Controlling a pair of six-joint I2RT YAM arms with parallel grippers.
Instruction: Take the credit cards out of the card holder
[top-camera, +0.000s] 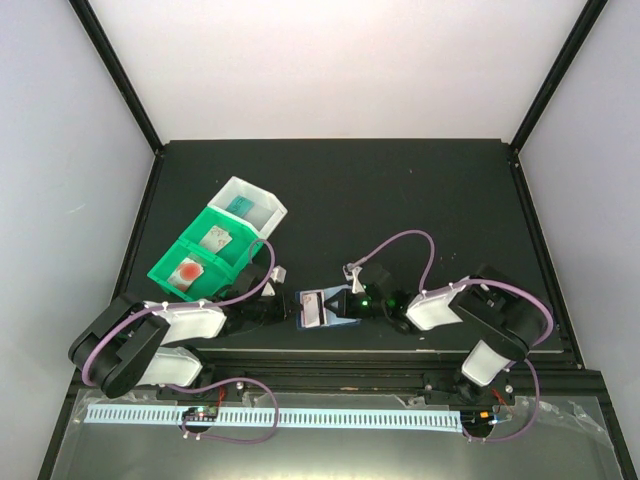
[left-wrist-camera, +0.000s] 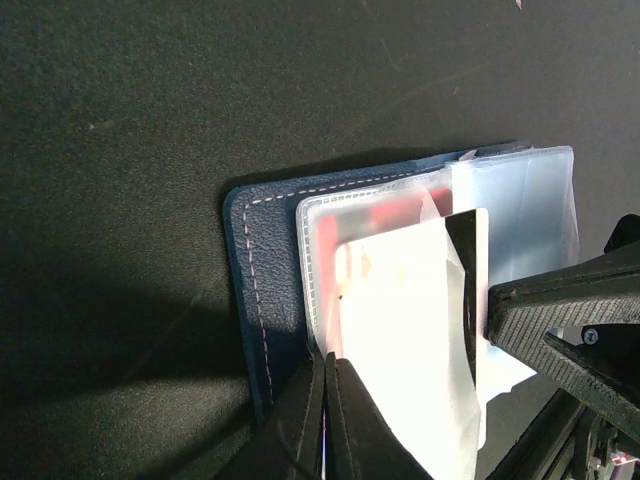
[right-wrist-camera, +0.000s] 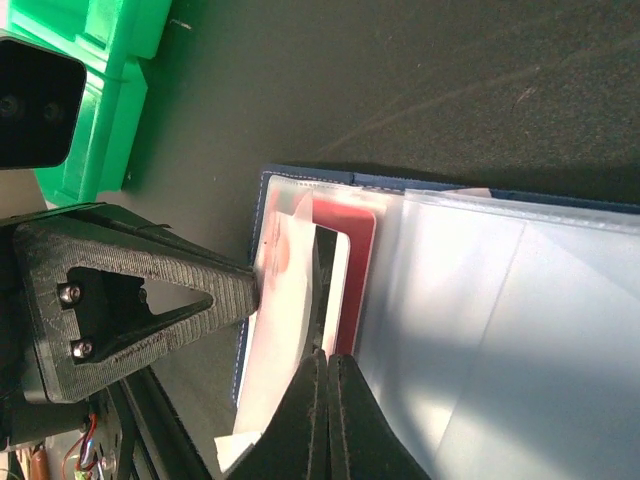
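The pale card is still mostly in the clear pocket, so I will take a new grip on its striped edge (right-wrist-camera: 336, 272) with my right gripper and pull while my left gripper keeps the holder still.
The navy card holder (top-camera: 322, 310) lies open near the table's front edge between both grippers. My left gripper (left-wrist-camera: 325, 385) is shut on the holder's near edge, where the clear pocket (left-wrist-camera: 400, 320) meets the stitched navy cover (left-wrist-camera: 270, 270). A red credit card (right-wrist-camera: 360, 250) sits in the pocket, and a pale card with a dark stripe (right-wrist-camera: 340, 280) sticks partly out beside it. My right gripper (right-wrist-camera: 327, 362) is shut with its tips on the pale card's edge. In the top view the left gripper (top-camera: 288, 310) is at the holder's left end and the right gripper (top-camera: 345, 300) at its right.
A green bin (top-camera: 200, 255) and a white bin (top-camera: 250, 205) stand to the back left of the holder, each with a small item inside. Purple cables loop over both arms. The green bin (right-wrist-camera: 90, 90) also shows behind the left finger (right-wrist-camera: 130, 300).
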